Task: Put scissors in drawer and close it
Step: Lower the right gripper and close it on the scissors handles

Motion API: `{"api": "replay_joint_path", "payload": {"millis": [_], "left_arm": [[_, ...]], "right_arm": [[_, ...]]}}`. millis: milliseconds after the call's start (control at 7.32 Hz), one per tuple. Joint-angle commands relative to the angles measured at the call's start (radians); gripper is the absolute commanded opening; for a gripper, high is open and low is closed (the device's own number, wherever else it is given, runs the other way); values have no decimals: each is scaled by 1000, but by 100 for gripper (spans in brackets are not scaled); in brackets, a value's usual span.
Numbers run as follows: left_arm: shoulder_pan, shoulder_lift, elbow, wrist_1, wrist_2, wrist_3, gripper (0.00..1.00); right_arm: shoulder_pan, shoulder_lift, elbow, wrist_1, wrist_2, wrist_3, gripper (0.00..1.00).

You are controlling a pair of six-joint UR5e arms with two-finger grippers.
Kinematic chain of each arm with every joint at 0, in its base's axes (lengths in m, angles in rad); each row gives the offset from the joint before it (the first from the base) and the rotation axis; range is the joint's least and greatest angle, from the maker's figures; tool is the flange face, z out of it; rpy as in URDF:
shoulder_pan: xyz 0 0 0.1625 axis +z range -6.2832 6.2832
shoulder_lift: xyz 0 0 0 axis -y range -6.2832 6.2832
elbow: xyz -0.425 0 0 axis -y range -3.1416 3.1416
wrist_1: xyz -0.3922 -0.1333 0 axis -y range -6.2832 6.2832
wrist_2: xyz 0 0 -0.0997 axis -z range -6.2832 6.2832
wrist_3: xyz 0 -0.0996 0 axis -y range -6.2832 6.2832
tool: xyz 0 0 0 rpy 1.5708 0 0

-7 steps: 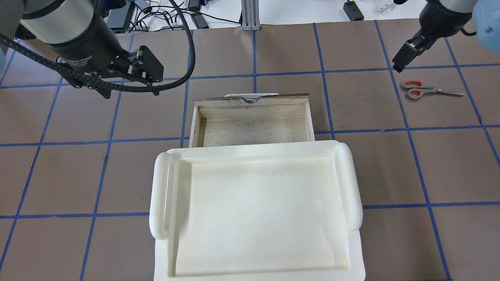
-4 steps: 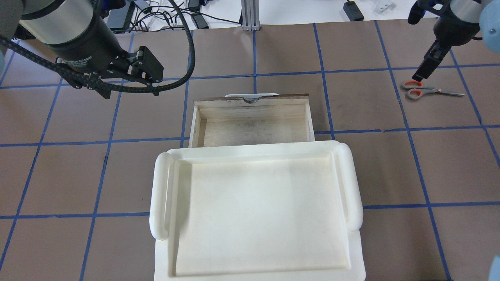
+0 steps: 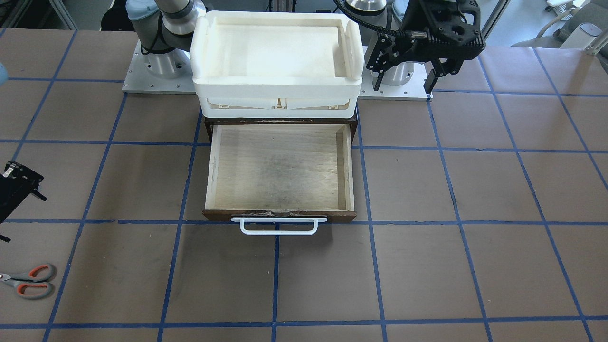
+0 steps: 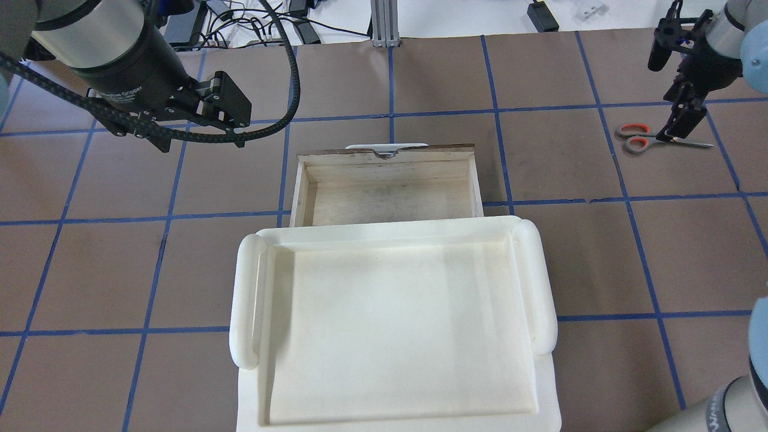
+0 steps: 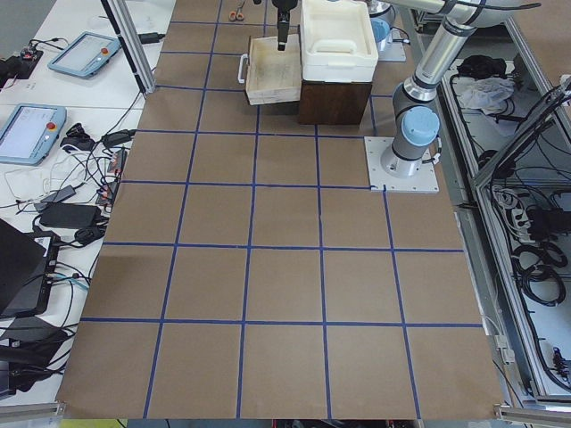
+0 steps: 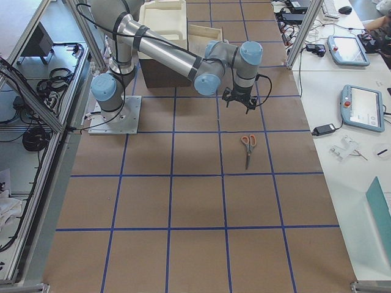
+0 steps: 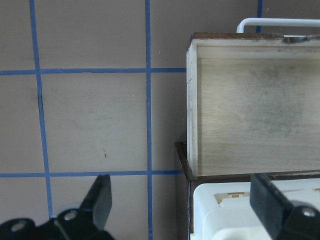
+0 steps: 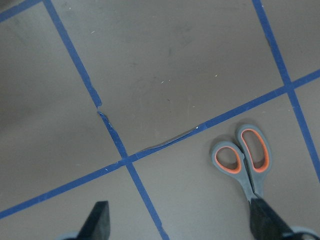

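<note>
The scissors are my right gripper's next stop. It should close on the narrow part of both handles (image 3: 11, 278) (image 8: 254, 191), where they meet the metal blades.
The scissors (image 4: 645, 139) lie flat on the brown table at the far right, orange-lined handles pointing left; they also show in the front view (image 3: 29, 280) and the right wrist view (image 8: 247, 160). My right gripper (image 4: 669, 99) hangs open and empty above them. One of its fingertips (image 8: 267, 220) is over the scissors' shank. The wooden drawer (image 4: 384, 165) stands pulled out and empty, with its white handle (image 3: 278, 227) on the far side. My left gripper (image 4: 231, 111) is open and empty, hovering left of the drawer.
A white plastic bin (image 4: 246, 300) sits on top of the dark cabinet (image 3: 209, 124) behind the drawer. Blue tape lines grid the table. Cables and devices lie beyond the far table edge (image 4: 252, 24).
My right gripper has swung to the right and turned, from left of the scissors' handles to above the scissors. The left arm, the drawer and the scissors have not moved.
</note>
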State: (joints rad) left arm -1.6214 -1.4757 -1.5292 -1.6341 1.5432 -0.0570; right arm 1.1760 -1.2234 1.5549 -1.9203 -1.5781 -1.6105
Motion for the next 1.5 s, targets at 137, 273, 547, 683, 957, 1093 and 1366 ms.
{"api": "replay_joint_path", "payload": {"millis": [137, 273, 547, 683, 957, 1093, 1366], "left_arm": [[0, 0, 1, 0, 0, 0, 100], [-2, 0, 1, 0, 0, 0, 100], [0, 0, 0, 0, 0, 0, 100], [0, 0, 1, 0, 0, 0, 100], [0, 0, 1, 0, 0, 0, 100], [0, 0, 0, 0, 0, 0, 100], [0, 0, 0, 0, 0, 0, 100]], "right_arm": [[-54, 115, -1, -155, 1, -353, 100], [-84, 163, -4, -225, 6, -426, 100], [-105, 229, -9, -302, 23, -506, 100], [-116, 252, -12, -327, 29, -509, 100], [-116, 275, -13, -367, 38, -508, 100], [-116, 294, -13, -402, 38, -509, 96], [-116, 326, -16, -430, 36, -505, 96]]}}
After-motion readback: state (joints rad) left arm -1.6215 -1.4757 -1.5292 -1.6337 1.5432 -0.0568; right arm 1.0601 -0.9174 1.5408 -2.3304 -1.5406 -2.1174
